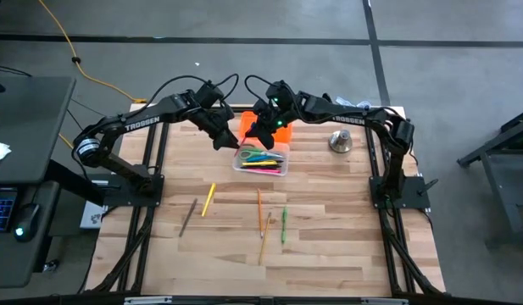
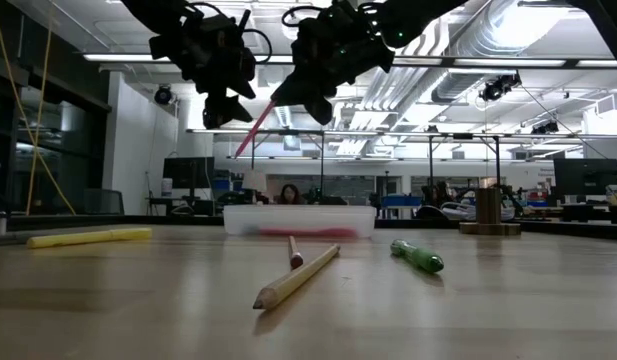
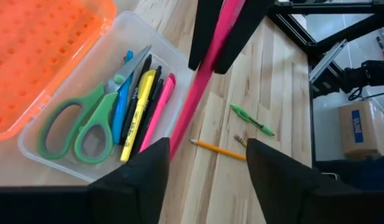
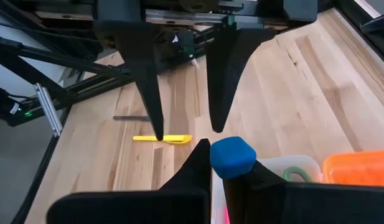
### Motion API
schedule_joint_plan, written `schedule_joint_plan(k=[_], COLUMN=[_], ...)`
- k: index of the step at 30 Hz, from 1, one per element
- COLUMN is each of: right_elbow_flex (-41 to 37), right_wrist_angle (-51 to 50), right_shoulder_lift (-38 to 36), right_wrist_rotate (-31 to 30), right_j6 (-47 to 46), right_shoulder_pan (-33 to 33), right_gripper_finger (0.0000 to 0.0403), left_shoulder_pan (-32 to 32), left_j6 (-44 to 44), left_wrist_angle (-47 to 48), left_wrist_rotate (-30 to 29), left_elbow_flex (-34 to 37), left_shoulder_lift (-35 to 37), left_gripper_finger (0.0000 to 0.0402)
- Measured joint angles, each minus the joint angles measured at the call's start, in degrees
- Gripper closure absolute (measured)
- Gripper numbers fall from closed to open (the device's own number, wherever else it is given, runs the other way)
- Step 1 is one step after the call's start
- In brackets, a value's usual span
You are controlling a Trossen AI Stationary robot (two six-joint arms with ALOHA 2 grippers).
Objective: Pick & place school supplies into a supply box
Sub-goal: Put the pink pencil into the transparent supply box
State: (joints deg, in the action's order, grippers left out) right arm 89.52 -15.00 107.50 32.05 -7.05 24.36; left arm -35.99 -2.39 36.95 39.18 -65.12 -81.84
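The pink pencil lies along my right fingers, so my left gripper should take the pencil's lower end (image 3: pixel 179 135) before my right gripper grips it crosswise.
A pink pencil (image 3: pixel 201 87) with a blue end (image 4: pixel 232 157) hangs slanted above the supply box (image 1: pixel 261 163), with my right gripper (image 4: pixel 220 168) shut on it. My left gripper (image 3: pixel 207 171) is open. Its fingers stand on either side of the pencil's lower end, and I cannot tell whether they touch it. The clear box has its orange lid (image 3: pixel 42 50) swung open. Inside lie green-handled scissors (image 3: pixel 79 127) and blue, yellow, black and pink pens. My right gripper pinches the pink pencil between its two fingers (image 3: pixel 204 31) close below the blue end, on the upper shaft (image 3: pixel 220 37). The fingers come slanting down from the table's right side. The pink pencil is lifted clear and slopes down from them toward my left gripper (image 2: pixel 223 105).
On the table nearer the front lie a yellow marker (image 1: pixel 208 199), a dark pencil (image 1: pixel 187 217), two orange pencils (image 1: pixel 261 212) and a green pen (image 1: pixel 284 225). A silvery bell (image 1: pixel 340 141) stands to the right of the box.
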Motion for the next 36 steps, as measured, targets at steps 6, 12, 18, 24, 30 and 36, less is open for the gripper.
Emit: schedule_joint_plan(k=[6,12,18,24,30,36], right_elbow_flex=[0.0,0.0,0.0,0.0,0.0,0.0], right_wrist_angle=[1.2,3.8,4.5,6.2,6.3,6.3], right_shoulder_lift=[0.0,0.0,0.0,0.0,0.0,0.0], right_wrist_rotate=[0.7,1.4,1.4,1.4,1.5,1.9], right_j6=[-0.6,-1.8,-1.9,-2.2,-2.2,-2.7], right_shoulder_pan=[0.0,0.0,0.0,0.0,0.0,0.1], right_gripper_finger=[0.0403,0.0403,0.0403,0.0403,0.0403,0.0403], left_shoulder_pan=[0.0,0.0,0.0,0.0,0.0,0.1], left_j6=[0.0,-0.9,-1.4,-1.4,-1.2,1.7], left_wrist_angle=[-0.1,-2.2,-2.7,-2.7,-3.1,-4.4], left_wrist_rotate=[0.5,1.1,1.1,0.9,-0.5,-0.5], left_elbow_flex=[0.0,0.0,0.0,0.0,0.0,0.1], left_shoulder_lift=[0.0,-0.1,-0.2,-0.2,-0.2,-0.2], left_gripper_finger=[0.0153,0.0167,0.0183,0.0219,0.0292,0.0379])
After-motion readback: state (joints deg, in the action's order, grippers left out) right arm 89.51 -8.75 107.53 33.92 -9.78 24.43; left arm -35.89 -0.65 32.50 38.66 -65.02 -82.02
